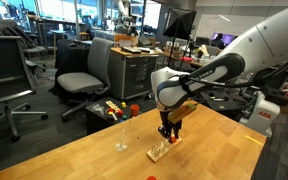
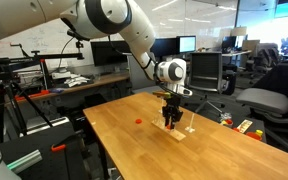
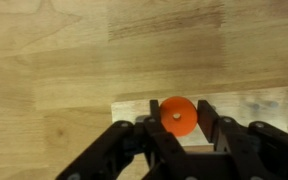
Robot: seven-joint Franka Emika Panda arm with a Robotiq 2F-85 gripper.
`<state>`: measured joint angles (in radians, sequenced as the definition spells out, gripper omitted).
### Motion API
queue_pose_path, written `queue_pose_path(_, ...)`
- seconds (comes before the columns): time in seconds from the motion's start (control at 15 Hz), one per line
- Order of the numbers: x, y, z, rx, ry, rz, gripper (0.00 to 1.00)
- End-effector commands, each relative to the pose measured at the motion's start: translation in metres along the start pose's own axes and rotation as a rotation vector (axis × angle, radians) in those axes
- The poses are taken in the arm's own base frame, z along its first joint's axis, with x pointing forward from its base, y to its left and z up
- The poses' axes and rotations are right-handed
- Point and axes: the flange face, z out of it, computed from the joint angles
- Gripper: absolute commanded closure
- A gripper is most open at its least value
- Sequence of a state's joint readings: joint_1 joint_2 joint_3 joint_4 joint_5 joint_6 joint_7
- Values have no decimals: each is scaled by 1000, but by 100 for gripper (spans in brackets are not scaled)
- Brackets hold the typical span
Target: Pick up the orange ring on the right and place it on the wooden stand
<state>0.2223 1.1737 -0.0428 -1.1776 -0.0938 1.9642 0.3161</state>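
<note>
The robot's gripper will release the orange ring over the peg (image 1: 175, 145) (image 3: 177, 116) near the end of the wooden stand, slightly to the side of where the robot's fingers are now.
In the wrist view the orange ring (image 3: 177, 116) sits between the two black fingers of my gripper (image 3: 177, 128), which is shut on it. A pale spot shows in its hole. The ring is right over the wooden stand (image 3: 246, 106), a pale oblong block on the table. In both exterior views the gripper (image 1: 167, 135) (image 2: 171, 122) points straight down onto the stand (image 1: 159, 151) (image 2: 183, 130), and the held ring shows between the fingers. Another small orange ring (image 2: 138, 121) lies on the table apart from the stand.
The wooden table (image 1: 74, 155) (image 2: 134, 150) carries a small whitish peg-like thing (image 1: 121, 147) near the stand. A box of colourful clutter (image 1: 114, 108) (image 2: 246, 125) stands beyond the table edge. Office chairs (image 1: 84, 70) and desks surround the table.
</note>
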Motion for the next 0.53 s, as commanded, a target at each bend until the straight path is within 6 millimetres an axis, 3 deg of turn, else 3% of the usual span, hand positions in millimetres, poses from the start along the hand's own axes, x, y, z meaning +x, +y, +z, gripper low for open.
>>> queue_pose_path(0.0,2,6,-9,9,11,30,83)
queue_pose_path(0.47,2,8,-2,16,-3,38,83)
